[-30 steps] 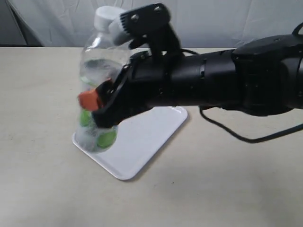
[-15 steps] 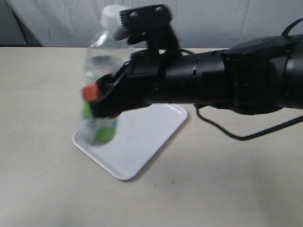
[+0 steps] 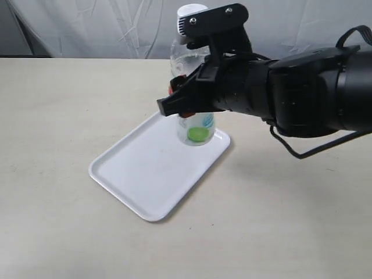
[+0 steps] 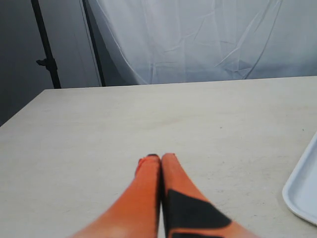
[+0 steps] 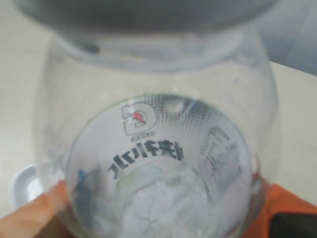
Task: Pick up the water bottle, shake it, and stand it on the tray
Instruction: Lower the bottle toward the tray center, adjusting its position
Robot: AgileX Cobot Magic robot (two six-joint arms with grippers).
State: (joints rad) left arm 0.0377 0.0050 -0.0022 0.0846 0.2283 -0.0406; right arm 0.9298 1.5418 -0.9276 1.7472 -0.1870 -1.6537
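Next, the right gripper releases the water bottle upright on the middle of the white tray [image 3: 161, 168]. The bottle is now over the tray's far corner.
The water bottle [image 3: 196, 125] is upright over the far right corner of the white tray [image 3: 145, 174]; whether its base touches the tray I cannot tell. Its white cap [image 3: 189, 16] shows above the arm. My right gripper [image 3: 186, 107] is shut on the bottle's middle, the black arm reaching in from the right. In the right wrist view the clear bottle [image 5: 158, 163] fills the frame between orange fingers [image 5: 285, 208]. My left gripper [image 4: 161, 161] hangs shut and empty above bare table, with the tray's edge [image 4: 302, 191] off to one side.
A beige table [image 3: 52, 110] carries everything. White cloth [image 3: 93, 29] hangs behind it. A black cable [image 3: 314, 152] hangs in a loop below the right arm. A dark stand pole [image 4: 47, 47] rises beyond the table's corner in the left wrist view.
The right gripper has carried the bottle rightward and away from the tray's near left part to its far right corner. The bottle has gone from blurred and tilted to sharp and upright.
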